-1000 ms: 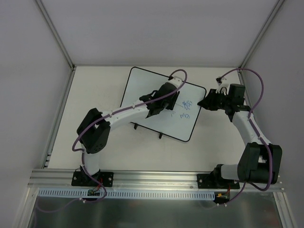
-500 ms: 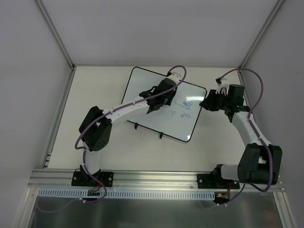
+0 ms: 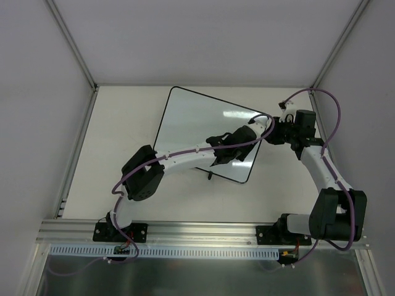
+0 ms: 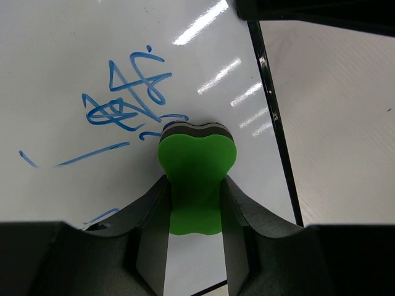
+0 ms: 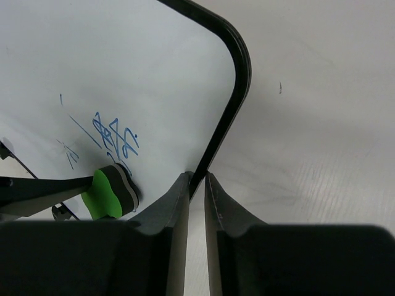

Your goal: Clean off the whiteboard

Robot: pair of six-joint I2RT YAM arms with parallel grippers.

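The whiteboard's rim runs at a slant across my right gripper's fingers near the whiteboard's rounded corner, so I should open them and pinch the whiteboard's side farther from that corner [image 3: 258,147].
The whiteboard [image 3: 197,117] lies tilted on the table, white with a thin black rim. Blue handwriting [image 4: 129,98] sits near its right edge. My left gripper [image 3: 237,148] is over that spot, shut on a green eraser [image 4: 196,166] whose dark felt presses on the board just below the writing. In the right wrist view the eraser [image 5: 108,192] rests at the lower end of the handwriting [image 5: 114,135]. My right gripper [image 5: 196,177] pinches the board's black rim [image 5: 216,135] at the right corner, jaws nearly together. In the top view the right gripper [image 3: 270,131] is at that same corner.
The pale table [image 3: 123,135] runs left of the board, and more table [image 5: 308,123] lies right of its rim. Grey walls and aluminium rails [image 3: 77,148] enclose the area. One black foot [image 3: 209,176] pokes out at the board's near edge.
My left arm swept the eraser from the board's upper middle rightward and nearer, onto the handwriting. The right gripper stayed at the corner and closed slightly.
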